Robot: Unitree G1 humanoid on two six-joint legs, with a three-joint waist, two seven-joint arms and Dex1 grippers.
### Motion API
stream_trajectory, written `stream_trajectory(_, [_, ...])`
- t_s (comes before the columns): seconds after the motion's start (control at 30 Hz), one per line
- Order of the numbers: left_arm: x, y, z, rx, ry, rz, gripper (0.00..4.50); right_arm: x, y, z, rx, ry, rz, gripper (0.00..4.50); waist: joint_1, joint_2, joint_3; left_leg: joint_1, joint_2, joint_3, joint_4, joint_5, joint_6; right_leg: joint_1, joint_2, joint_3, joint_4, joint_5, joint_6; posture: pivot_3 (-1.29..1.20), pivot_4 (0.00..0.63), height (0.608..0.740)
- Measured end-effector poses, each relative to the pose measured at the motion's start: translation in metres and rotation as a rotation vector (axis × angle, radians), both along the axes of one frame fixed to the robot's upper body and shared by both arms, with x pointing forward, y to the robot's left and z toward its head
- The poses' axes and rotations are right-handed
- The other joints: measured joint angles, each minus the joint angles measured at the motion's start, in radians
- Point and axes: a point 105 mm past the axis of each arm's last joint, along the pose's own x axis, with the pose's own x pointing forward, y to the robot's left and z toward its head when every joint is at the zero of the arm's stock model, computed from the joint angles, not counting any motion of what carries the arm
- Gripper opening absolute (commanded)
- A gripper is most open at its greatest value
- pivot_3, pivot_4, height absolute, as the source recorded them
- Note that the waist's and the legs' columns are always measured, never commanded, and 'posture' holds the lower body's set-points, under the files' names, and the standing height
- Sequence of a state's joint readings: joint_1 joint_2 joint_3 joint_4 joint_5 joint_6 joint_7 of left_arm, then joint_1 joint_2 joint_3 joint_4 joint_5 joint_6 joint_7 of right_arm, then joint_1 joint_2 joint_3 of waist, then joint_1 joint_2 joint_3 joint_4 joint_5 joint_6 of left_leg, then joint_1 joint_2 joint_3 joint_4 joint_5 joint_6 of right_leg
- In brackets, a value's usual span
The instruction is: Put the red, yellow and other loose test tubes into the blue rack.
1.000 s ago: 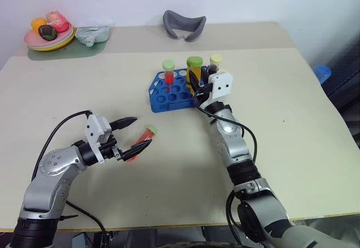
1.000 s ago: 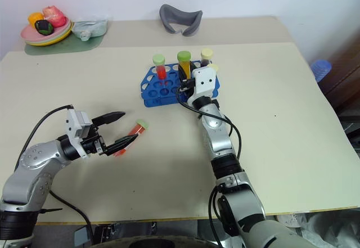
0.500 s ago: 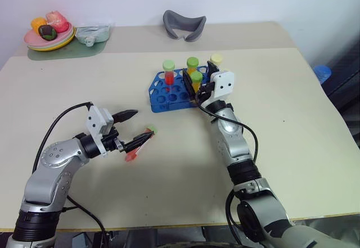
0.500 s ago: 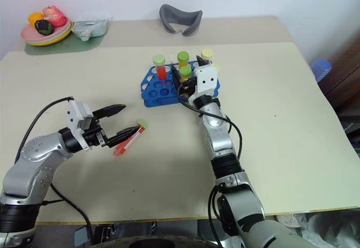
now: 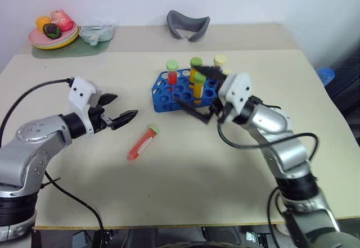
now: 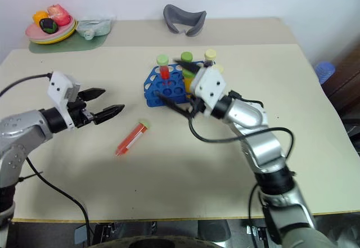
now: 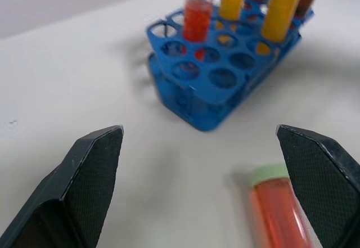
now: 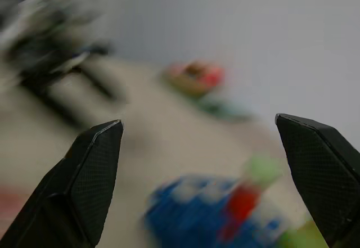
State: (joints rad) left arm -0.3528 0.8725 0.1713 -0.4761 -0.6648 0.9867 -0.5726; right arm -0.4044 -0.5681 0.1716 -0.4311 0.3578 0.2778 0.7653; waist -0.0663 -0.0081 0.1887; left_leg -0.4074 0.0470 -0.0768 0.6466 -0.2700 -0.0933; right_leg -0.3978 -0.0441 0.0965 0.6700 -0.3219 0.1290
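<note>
The red test tube is lying down. My left gripper should close on the upper body [image 5: 147, 136] [image 7: 278, 207] of the tube, just below its pale green cap.
One loose test tube [image 5: 140, 143], red with a pale green cap, lies flat on the table in front of the blue rack [image 5: 166, 95]. Standing in the rack are a red tube [image 5: 171, 73], two yellow-orange tubes [image 5: 197, 82] and two brown ones with pale yellow caps [image 5: 219, 63]. My left gripper [image 5: 125, 106] hangs open above the table, left of the lying tube and apart from it. Level and open, my right gripper [image 5: 185, 82] spreads its fingers at the rack's near right side and holds nothing. The left wrist view shows the rack [image 7: 225, 85] and the tube's capped end [image 7: 275, 208].
A plate of fruit [image 5: 53, 31] on a green mat and a grey curved object [image 5: 188, 26] sit along the table's far edge. A blue object [image 5: 325, 73] lies beyond the right edge. A black cable trails from my left arm.
My right gripper let a yellow-orange tube into the rack, opened, drew back and swung to face left. My left gripper rose and pulled away from the red tube, which stays on the table.
</note>
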Motion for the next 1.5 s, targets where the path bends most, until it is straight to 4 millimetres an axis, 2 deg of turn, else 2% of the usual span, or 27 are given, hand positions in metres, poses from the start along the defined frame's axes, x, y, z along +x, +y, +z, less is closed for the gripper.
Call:
stream_trajectory(0.13, [0.005, -0.02, 0.007, 0.086, 0.15, 0.002, 4.5, -0.008, -0.009, -0.016, -0.081, 0.091, 0.043, 4.43, -0.005, 0.0, 0.0, 0.001, 0.0, -0.001, 0.001, 0.0, 0.0, 0.001, 0.001, 0.0, 0.0, 0.0, 0.0, 0.0, 0.15, 0.74])
stream_trajectory(0.23, [0.001, -0.034, -0.002, 0.194, 0.296, -0.012, 4.5, -0.015, -0.015, -0.026, -0.145, 0.151, 0.073, 4.43, -0.006, 0.0, 0.0, 0.001, 0.0, -0.001, 0.0, 0.0, 0.001, 0.001, 0.002, 0.0, 0.0, 0.0, 0.0, 0.0, 0.15, 0.74])
stream_trajectory(0.37, [-0.005, -0.038, -0.024, 0.281, 0.414, -0.015, 4.5, -0.024, -0.017, -0.032, -0.198, 0.205, 0.116, 4.43, -0.003, 0.0, 0.0, 0.001, 0.0, -0.001, 0.0, 0.0, 0.001, 0.0, 0.002, 0.0, 0.0, 0.0, 0.0, 0.0, 0.15, 0.74])
stream_trajectory(0.6, [-0.003, -0.035, -0.054, 0.331, 0.5, 0.041, 4.5, -0.039, -0.013, -0.036, -0.224, 0.234, 0.158, 4.43, 0.002, -0.001, 0.0, 0.0, 0.0, -0.002, 0.001, 0.0, 0.001, 0.001, 0.001, 0.0, -0.001, 0.0, 0.0, 0.0, 0.15, 0.74])
stream_trajectory(0.93, [0.001, -0.041, -0.068, 0.371, 0.499, 0.085, 4.5, -0.042, -0.01, -0.039, -0.235, 0.234, 0.155, 4.43, 0.007, -0.001, 0.0, 0.0, -0.001, -0.002, 0.001, 0.0, 0.001, 0.001, 0.001, 0.0, -0.001, 0.0, 0.0, 0.0, 0.15, 0.74])
stream_trajectory(1.03, [0.001, -0.041, -0.069, 0.376, 0.494, 0.094, 3.66, -0.042, -0.01, -0.041, -0.236, 0.241, 0.152, 4.5, 0.007, -0.001, 0.0, 0.0, -0.001, -0.002, 0.001, 0.0, 0.0, 0.001, 0.001, 0.0, -0.001, 0.0, 0.0, 0.0, 0.15, 0.74])
stream_trajectory(1.13, [0.002, -0.039, -0.069, 0.38, 0.491, 0.108, 2.17, -0.042, -0.01, -0.042, -0.239, 0.241, 0.151, 4.5, 0.008, -0.001, 0.0, 0.0, -0.001, -0.002, 0.001, 0.0, 0.0, 0.001, 0.001, 0.0, -0.001, 0.0, 0.0, 0.0, 0.15, 0.74])
stream_trajectory(1.4, [0.003, -0.039, -0.068, 0.381, 0.488, 0.118, 2.17, -0.042, -0.01, -0.043, -0.245, 0.239, 0.146, 4.5, 0.01, -0.001, 0.0, 0.0, -0.001, -0.002, 0.001, 0.0, 0.0, 0.001, 0.001, 0.0, -0.001, 0.0, 0.0, 0.0, 0.15, 0.74])
stream_trajectory(1.5, [0.004, -0.038, -0.068, 0.384, 0.483, 0.127, 1.3, -0.042, -0.009, -0.043, -0.241, 0.239, 0.149, 4.5, 0.01, -0.001, 0.0, 0.0, -0.001, -0.002, 0.001, 0.0, 0.0, 0.001, 0.001, 0.0, -0.001, 0.0, 0.0, 0.0, 0.15, 0.74])
